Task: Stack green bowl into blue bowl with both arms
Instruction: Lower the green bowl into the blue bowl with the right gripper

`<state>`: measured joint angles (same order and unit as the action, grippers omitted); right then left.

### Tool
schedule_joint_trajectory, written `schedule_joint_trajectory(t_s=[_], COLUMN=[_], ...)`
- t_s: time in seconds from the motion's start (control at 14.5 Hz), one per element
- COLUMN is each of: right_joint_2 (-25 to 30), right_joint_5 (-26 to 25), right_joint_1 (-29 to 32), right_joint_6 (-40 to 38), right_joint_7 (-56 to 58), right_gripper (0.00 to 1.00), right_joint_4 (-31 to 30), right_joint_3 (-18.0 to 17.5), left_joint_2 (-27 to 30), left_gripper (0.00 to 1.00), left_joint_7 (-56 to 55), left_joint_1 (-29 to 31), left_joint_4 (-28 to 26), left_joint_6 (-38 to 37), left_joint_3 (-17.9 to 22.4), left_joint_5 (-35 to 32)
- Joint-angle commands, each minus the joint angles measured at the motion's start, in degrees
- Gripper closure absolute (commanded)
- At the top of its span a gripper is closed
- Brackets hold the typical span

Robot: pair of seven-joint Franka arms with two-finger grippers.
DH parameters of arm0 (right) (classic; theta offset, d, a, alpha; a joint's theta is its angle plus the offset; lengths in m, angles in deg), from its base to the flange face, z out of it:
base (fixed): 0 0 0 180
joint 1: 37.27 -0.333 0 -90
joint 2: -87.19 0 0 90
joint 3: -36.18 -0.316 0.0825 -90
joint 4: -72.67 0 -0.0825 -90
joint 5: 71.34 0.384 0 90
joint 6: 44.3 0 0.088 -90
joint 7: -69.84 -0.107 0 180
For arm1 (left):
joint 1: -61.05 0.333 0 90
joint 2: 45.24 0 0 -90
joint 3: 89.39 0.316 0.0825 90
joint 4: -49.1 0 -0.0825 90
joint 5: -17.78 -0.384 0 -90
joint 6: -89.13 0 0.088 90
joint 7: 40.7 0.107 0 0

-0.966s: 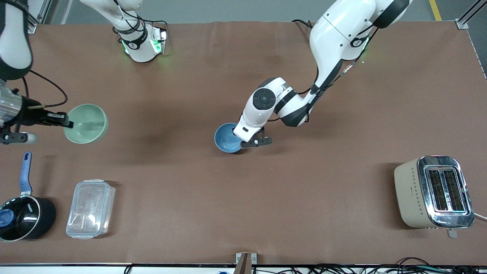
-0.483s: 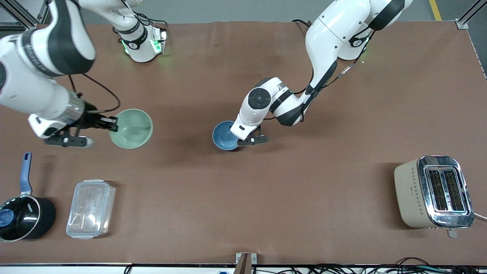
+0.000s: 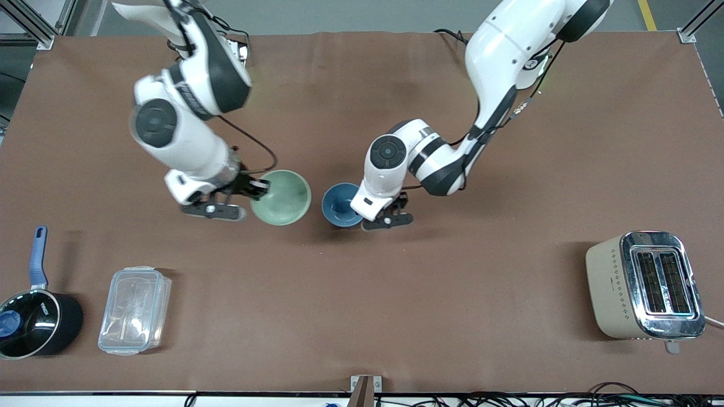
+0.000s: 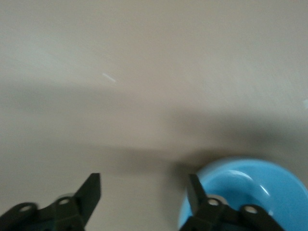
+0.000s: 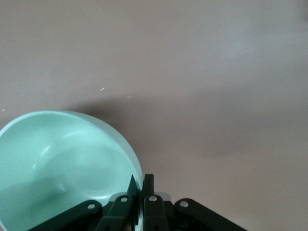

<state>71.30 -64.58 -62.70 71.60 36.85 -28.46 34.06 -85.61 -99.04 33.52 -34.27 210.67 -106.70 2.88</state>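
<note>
The green bowl will be released from my right gripper so that it is inside the blue bowl [image 3: 344, 204] that is beside my left gripper.
The green bowl [image 3: 281, 198] hangs tilted over the middle of the table, close beside the blue bowl [image 3: 340, 204] on the side toward the right arm's end. My right gripper [image 3: 261, 188] is shut on its rim; the right wrist view shows the fingers [image 5: 143, 186] pinching the rim of the green bowl [image 5: 62, 161]. The blue bowl rests on the table. My left gripper [image 3: 357, 213] is at its rim. In the left wrist view the left gripper [image 4: 143, 192] is open wide, with one finger over the edge of the blue bowl [image 4: 255, 192].
A beige toaster [image 3: 645, 285] stands near the front camera at the left arm's end. A black saucepan with a blue handle [image 3: 34, 319] and a clear plastic container [image 3: 134, 310] sit near the front camera at the right arm's end.
My right arm has carried the green bowl from the right arm's end of the table to just beside the blue bowl. My left gripper has stayed at the blue bowl, shifting only slightly.
</note>
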Motion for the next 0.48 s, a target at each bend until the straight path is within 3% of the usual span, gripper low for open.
schedule_joint_trajectory(t_s=[0.0,0.21,0.41], right_joint_2=[-4.03,-8.61,-12.22], right_joint_5=[1.75,5.28,5.37], right_joint_1=[-4.17,-8.21,-9.63], right_joint_6=[3.18,9.85,14.26], right_joint_7=[-2.69,-4.87,-6.38], right_gripper=[1.00,1.00,1.00], right_joint_4=[0.49,0.49,0.41], right_joint_3=[0.62,0.62,0.62], left_joint_2=[8.09,14.24,19.52], left_gripper=[0.00,0.00,0.00], left_joint_7=[0.33,3.30,13.57], left_joint_1=[3.08,8.27,13.45], left_joint_4=[0.75,0.75,0.84], left_joint_6=[-9.20,-14.30,-18.52], left_joint_3=[0.27,0.09,-0.08], left_joint_5=[-1.45,-1.45,-0.93])
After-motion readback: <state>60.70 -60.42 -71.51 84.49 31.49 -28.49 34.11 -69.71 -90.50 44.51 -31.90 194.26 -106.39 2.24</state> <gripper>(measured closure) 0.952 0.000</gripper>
